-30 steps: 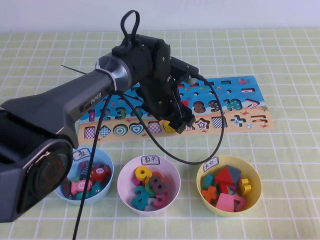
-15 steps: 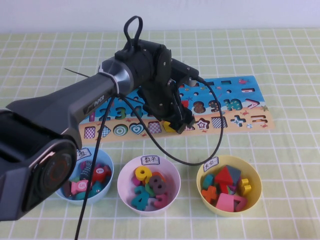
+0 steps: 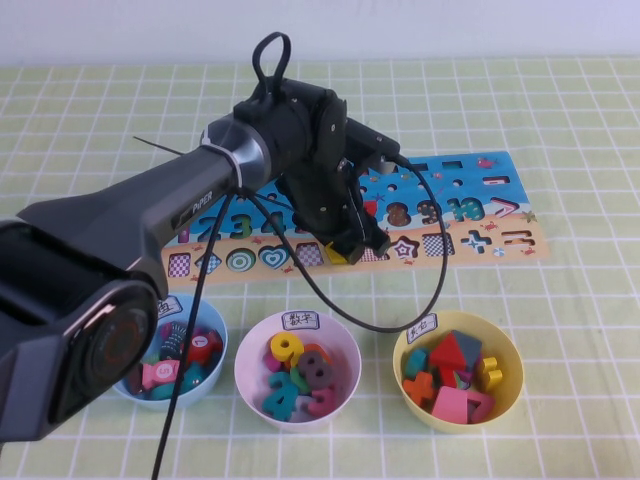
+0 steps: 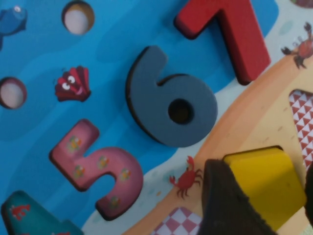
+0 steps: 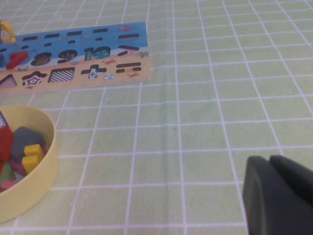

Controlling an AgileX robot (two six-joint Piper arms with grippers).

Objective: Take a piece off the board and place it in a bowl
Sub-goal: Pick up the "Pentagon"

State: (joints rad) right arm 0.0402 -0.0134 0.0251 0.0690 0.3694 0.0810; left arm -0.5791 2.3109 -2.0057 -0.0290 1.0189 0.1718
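Note:
Next, my left gripper sets the yellow pentagon piece, still in the board's tan strip, on the orange block in the yellow bowl point(image 3: 429, 396).
The yellow pentagon piece point(image 3: 336, 255) sits in the board's tan strip, and it fills the lower corner of the left wrist view point(image 4: 261, 178). My left gripper point(image 3: 352, 247) is down on the board point(image 3: 485, 222). One dark finger point(image 4: 225, 205) presses on one side of the piece and the other finger shows at its far edge, so the jaws are closed on it. The yellow bowl point(image 3: 398, 366) with its white label stands in front of the board at the right, holding several coloured blocks. My right gripper point(image 5: 276, 196) is shut and empty, low over the tablecloth beside that bowl point(image 5: 41, 181).
A light blue bowl point(image 3: 214, 322) and a white-pink bowl point(image 3: 245, 345), both with pieces in them, stand in front of the board. The left arm's black cable point(image 3: 420, 290) loops over the board's front edge. Numbers 5, 6 and 7 point(image 4: 171, 105) sit in the board.
My left arm has shifted slightly to the right over the board while the gripper stays at the yellow piece. The bowls have not moved.

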